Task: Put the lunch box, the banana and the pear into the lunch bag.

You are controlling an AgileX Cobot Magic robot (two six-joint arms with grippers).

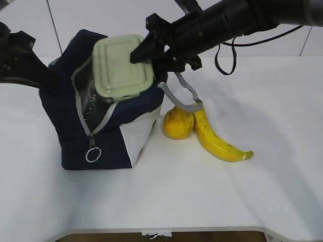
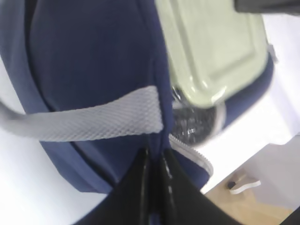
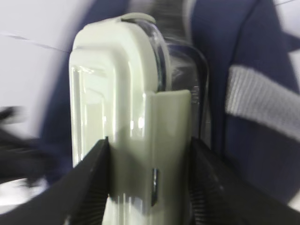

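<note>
Next, my right gripper releases the lunch box down between the lunch bag's open zipper edges [image 1: 102, 108], behind the ring pull. The lunch box is now still held tilted above the bag's opening.
The navy lunch bag [image 1: 65, 131] stands at the left with its zipper open. The lunch box [image 1: 121, 65], green lid facing me, is held tilted above the bag's mouth, and my right gripper [image 1: 146, 50] is shut on its right end. In the right wrist view the fingers of that gripper [image 3: 147, 150] press both sides of the lunch box [image 3: 122, 93]. My left gripper [image 2: 155, 157] is shut on the lunch bag's [image 2: 93, 56] rim fabric just below a grey handle [image 2: 93, 119]. The pear [image 1: 177, 122] and the banana [image 1: 214, 138] lie touching on the table right of the bag.
A ring zipper pull [image 1: 93, 154] hangs at the bag's front. A second grey handle [image 1: 184, 93] droops onto the pear and banana. The white table's [image 1: 202, 201] front edge runs close along the bottom.
</note>
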